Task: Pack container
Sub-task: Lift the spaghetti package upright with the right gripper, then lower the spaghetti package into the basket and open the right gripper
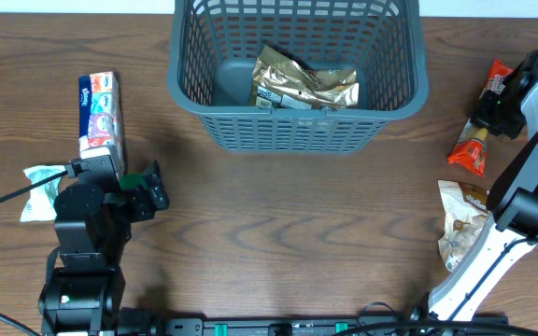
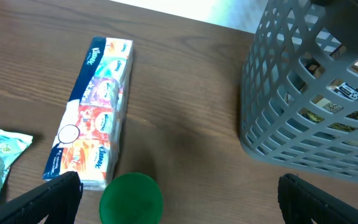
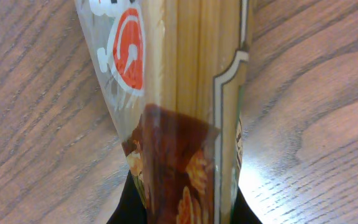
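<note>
The robot's right gripper will release the pasta packet across the gold foil bag's far side (image 1: 306, 76), inside the dark grey container.
The dark grey lattice container (image 1: 297, 131) stands at the back centre, and its side shows in the left wrist view (image 2: 291, 118). A gold foil bag (image 1: 299, 82) lies inside it. My left gripper (image 1: 149, 187) is open and high over the table; a round green object (image 2: 131, 198) sits below, between its fingers in the wrist view, close to the left one. My right gripper (image 1: 499, 105) is at the far right, shut on a long pasta packet (image 1: 479, 131) that fills the right wrist view (image 3: 179, 93).
A long Kleenex tissue pack (image 1: 101, 112) lies at the left, also in the left wrist view (image 2: 95, 112). A pale teal packet (image 1: 40, 179) lies beside my left arm. A crumpled gold-and-white bag (image 1: 460, 224) lies at the right front.
</note>
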